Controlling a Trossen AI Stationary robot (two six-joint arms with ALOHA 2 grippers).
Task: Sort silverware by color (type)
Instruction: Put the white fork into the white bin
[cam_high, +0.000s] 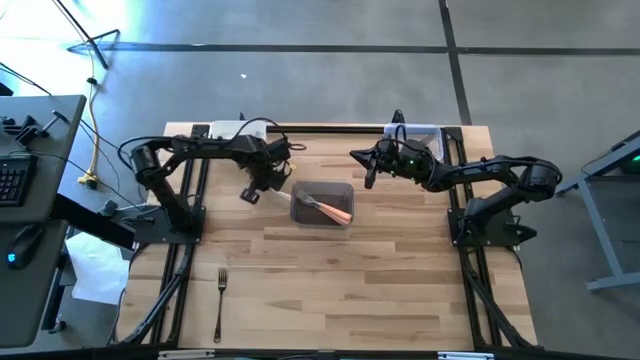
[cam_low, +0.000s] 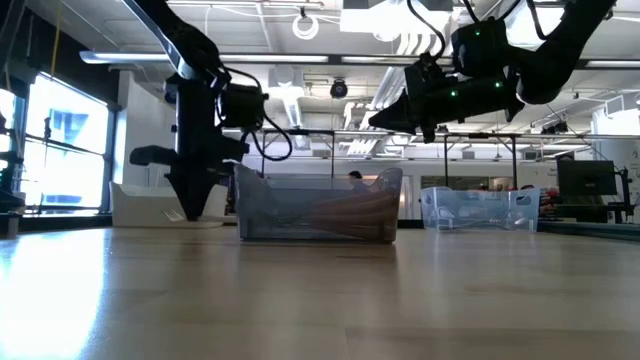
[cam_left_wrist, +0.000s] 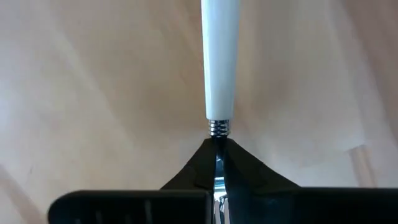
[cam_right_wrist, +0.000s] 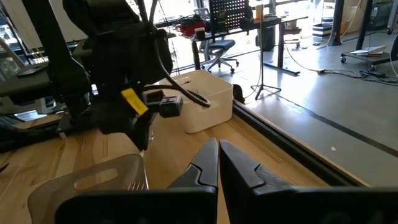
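Observation:
I should use my left gripper to set the white-handled fork free inside the white tub at the table's far edge (cam_high: 239, 146).
My left gripper (cam_high: 262, 182) stands left of the grey tub (cam_high: 322, 208), pointing down close over the table (cam_low: 194, 208), and is shut on a white-handled fork (cam_high: 250, 195). Orange-handled forks (cam_high: 335, 210) lie inside the grey tub. A dark fork (cam_high: 221, 300) lies flat on the table near its near left corner. My right gripper (cam_high: 370, 172) hangs raised, beyond the tub's right end (cam_low: 420, 110), shut and empty (cam_right_wrist: 217, 158). My left gripper pinches the white-handled fork between its two fingers by the metal neck (cam_left_wrist: 217, 134), just below the ribbed collar. The fingers (cam_left_wrist: 245, 171) come from above, pointing down. The white handle (cam_left_wrist: 219, 62) sticks out past the fingertips over the wood; whether its end touches the table, I cannot tell.
A white tub (cam_high: 228, 128) stands at the far edge behind the left arm, a clear tub (cam_low: 478, 208) at the far edge behind the right arm. Open wood spreads across the near half of the table (cam_high: 360, 290). A desk (cam_high: 40, 170) stands left of the table.

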